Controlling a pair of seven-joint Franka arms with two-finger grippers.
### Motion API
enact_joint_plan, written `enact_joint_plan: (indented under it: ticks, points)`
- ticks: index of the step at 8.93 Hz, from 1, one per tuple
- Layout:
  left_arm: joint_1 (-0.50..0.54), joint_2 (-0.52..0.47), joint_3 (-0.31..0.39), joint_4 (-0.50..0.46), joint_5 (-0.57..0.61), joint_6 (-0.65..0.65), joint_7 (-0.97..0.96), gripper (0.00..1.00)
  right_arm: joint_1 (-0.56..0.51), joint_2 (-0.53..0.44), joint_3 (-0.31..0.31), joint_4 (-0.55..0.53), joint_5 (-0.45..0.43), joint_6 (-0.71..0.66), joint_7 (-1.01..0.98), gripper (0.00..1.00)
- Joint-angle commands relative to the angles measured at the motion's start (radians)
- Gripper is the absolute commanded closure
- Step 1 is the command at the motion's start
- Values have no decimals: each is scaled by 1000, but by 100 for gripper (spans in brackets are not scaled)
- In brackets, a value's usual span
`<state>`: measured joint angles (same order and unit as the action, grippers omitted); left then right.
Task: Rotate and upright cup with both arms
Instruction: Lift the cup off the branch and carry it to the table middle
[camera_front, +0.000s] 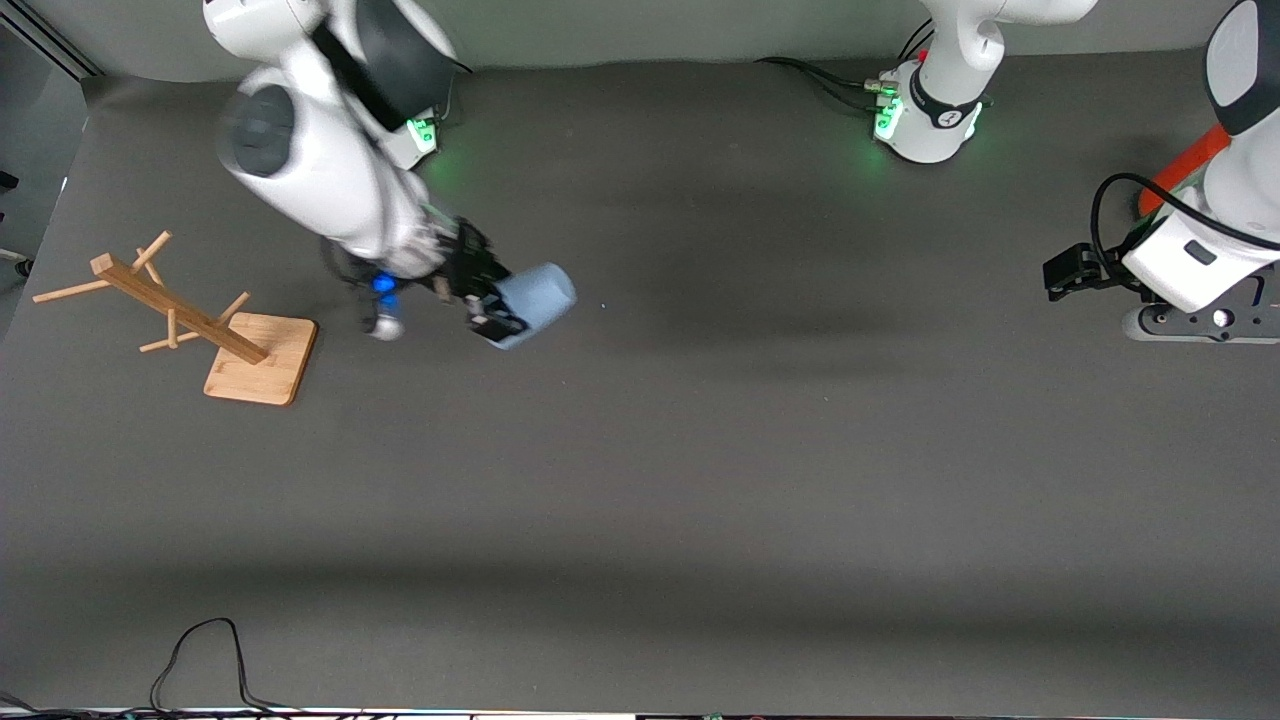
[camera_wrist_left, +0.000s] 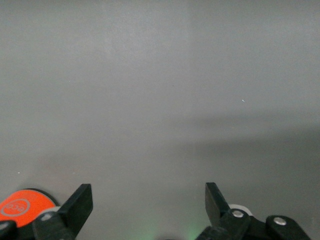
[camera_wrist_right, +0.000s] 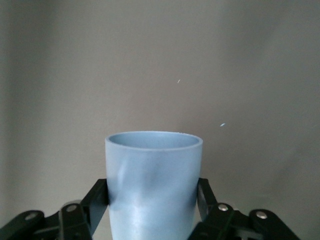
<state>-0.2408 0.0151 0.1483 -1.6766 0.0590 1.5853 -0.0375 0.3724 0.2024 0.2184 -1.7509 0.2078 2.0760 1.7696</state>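
The pale blue cup will leave my right gripper on the table midway (camera_front: 660, 341) between the mug rack and my left gripper.
The pale blue cup (camera_front: 538, 297) is held on its side over the table, toward the right arm's end. My right gripper (camera_front: 497, 301) is shut on it, one finger on each side of its wall. In the right wrist view the cup (camera_wrist_right: 154, 180) points away from the right gripper (camera_wrist_right: 151, 192), and its lower part is out of frame. My left gripper (camera_front: 1072, 272) waits at the left arm's end of the table, open and empty. The left wrist view shows the left gripper (camera_wrist_left: 147, 195) with its fingers wide apart and only bare table between them.
A wooden mug rack (camera_front: 200, 320) on a square base stands at the right arm's end, beside the right arm. A red-orange can (camera_front: 1185, 165) stands by the left arm; its lid shows in the left wrist view (camera_wrist_left: 20, 207). A black cable (camera_front: 200, 650) lies along the table's near edge.
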Motion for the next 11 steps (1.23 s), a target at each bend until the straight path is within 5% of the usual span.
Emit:
enact_joint_plan:
  ticks: [1, 5, 6, 8, 11]
  points:
    - [-6, 6, 4, 18, 2, -2, -2, 0, 5, 164, 122, 54, -176, 106, 231, 55]
    - [-20, 6, 4, 18, -4, -2, -7, 0, 25, 423, 263, 80, -599, 162, 658, 52]
    - [-20, 6, 4, 18, -4, -1, -7, 0, 26, 457, 272, 85, -631, 162, 700, 48]
    - [-20, 6, 4, 18, -4, -1, -7, 0, 40, 465, 271, 83, -645, 162, 711, 0]
    - [-35, 14, 2, 18, -5, 7, -7, 0, 20, 382, 269, 85, -654, 98, 621, 0]
